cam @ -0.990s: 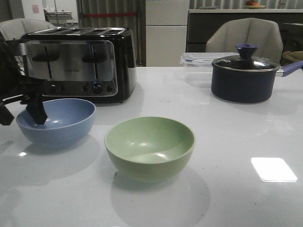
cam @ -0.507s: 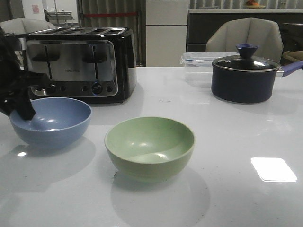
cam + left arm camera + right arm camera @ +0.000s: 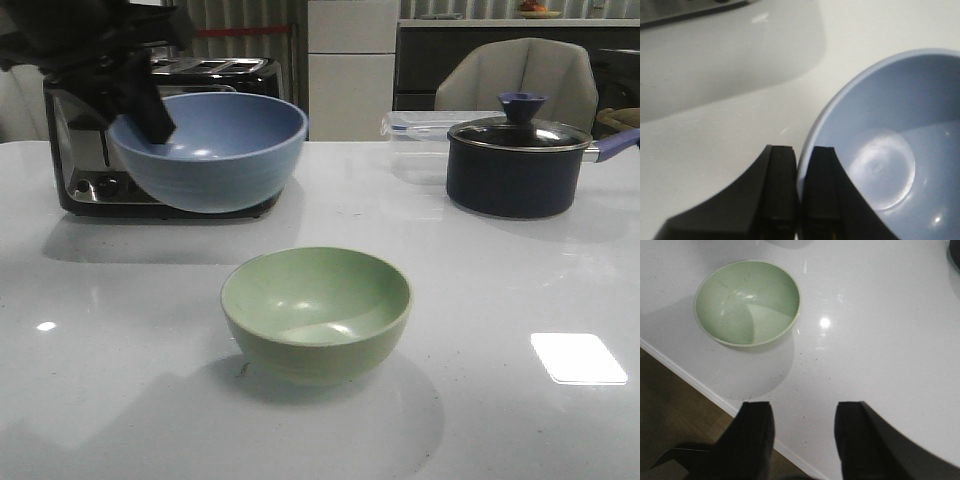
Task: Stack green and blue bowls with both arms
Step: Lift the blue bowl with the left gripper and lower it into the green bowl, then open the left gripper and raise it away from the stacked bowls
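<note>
Next, my left gripper lets go of the blue bowl inside the green bowl (image 3: 316,282), nested upright within the green bowl's rim.
My left gripper (image 3: 150,118) is shut on the rim of the blue bowl (image 3: 215,150) and holds it in the air in front of the toaster, tilted toward the camera. In the left wrist view the two fingers pinch the blue bowl's (image 3: 890,140) rim, one inside and one outside, at the gripper (image 3: 801,155). The green bowl (image 3: 316,310) sits upright on the table near the front centre, below and to the right of the lifted bowl. My right gripper (image 3: 802,412) is open and empty above the table's front edge, with the green bowl (image 3: 747,302) apart from it. The right arm is out of the front view.
A black and chrome toaster (image 3: 90,165) stands at the back left, partly hidden by the blue bowl. A dark navy lidded pot (image 3: 518,160) and a clear container (image 3: 420,125) stand at the back right. The white table (image 3: 500,300) ends at an edge (image 3: 700,390) over brown floor.
My left gripper has lifted the blue bowl off the table and carried it up and to the right, in front of the toaster. The green bowl has not moved.
</note>
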Controlling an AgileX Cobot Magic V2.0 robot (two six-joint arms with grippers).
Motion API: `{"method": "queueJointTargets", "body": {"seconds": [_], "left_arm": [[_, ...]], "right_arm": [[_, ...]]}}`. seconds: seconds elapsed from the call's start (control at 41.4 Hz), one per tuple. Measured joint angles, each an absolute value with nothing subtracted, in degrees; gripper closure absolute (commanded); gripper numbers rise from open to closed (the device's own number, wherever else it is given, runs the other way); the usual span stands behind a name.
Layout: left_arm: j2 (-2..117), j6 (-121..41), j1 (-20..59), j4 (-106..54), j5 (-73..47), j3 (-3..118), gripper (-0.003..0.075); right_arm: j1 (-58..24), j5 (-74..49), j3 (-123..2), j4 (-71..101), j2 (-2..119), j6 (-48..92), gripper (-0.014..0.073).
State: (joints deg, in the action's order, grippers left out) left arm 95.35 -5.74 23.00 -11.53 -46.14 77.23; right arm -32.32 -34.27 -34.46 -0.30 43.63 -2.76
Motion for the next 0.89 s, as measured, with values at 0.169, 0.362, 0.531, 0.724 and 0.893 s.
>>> {"method": "queueJointTargets", "body": {"seconds": [0.169, 0.362, 0.531, 0.724, 0.893], "left_arm": [[95.8, -5.7, 29.8, -11.8, -45.9, 77.3, 0.0627], [98.6, -5.7, 33.3, -12.0, -43.6, 77.4, 0.0627], [102.4, -5.7, 33.4, -11.9, -42.9, 77.4, 0.0627], [105.9, -5.7, 33.4, -11.7, -42.3, 77.4, 0.0627], [107.7, -5.7, 33.4, -11.7, -41.9, 77.4, 0.0601]], "right_arm": [[-32.3, -34.3, -34.5, -0.3, 43.6, -2.8, 0.0178], [-32.3, -34.3, -34.5, -0.3, 43.6, -2.8, 0.0178], [-32.3, -34.3, -34.5, -0.3, 43.6, -2.8, 0.0178], [-32.3, -34.3, -34.5, -0.3, 43.6, -2.8, 0.0178], [-32.3, -34.3, -34.5, -0.3, 43.6, -2.8, 0.0178]]}}
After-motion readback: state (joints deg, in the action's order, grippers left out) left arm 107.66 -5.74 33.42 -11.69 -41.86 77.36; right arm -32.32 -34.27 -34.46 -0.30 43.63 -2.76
